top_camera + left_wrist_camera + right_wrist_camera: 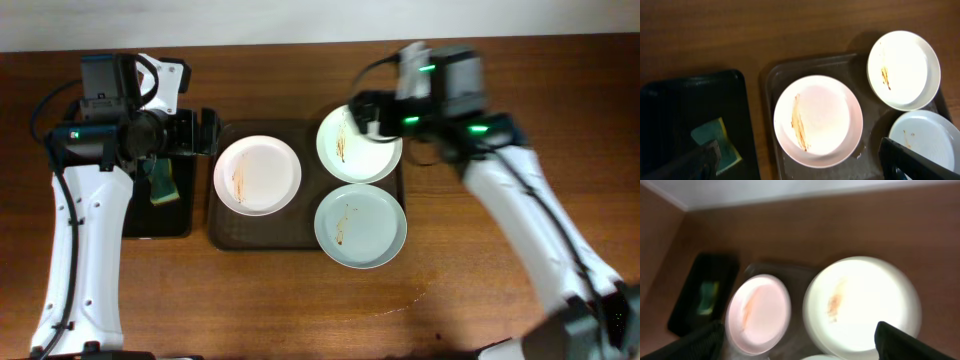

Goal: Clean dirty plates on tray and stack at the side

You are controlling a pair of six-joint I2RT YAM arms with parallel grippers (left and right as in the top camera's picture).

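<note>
I should next move my left gripper to the green side of the sponge [162, 182] [715, 142] in the narrow black tray and close it there, because the plates need wiping.
Three white plates with thin brown smears lie on the dark brown tray [296, 236]. One plate [257, 175] is at the left, one [360, 146] at the back right, one [360, 226] at the front right. My left gripper [205, 132] is open and empty, above the tray's left edge. In the left wrist view [799, 146] its fingers straddle the left plate [818, 120] from well above. My right gripper [363, 112] is open and empty, above the far edge of the back right plate [862, 305]. The right wrist view is blurred.
A narrow black tray [150, 222] lies left of the brown tray and holds a green and yellow sponge [163, 184], which also shows in the left wrist view [716, 142]. Bare wooden table surrounds both trays. A pale wall borders the far edge.
</note>
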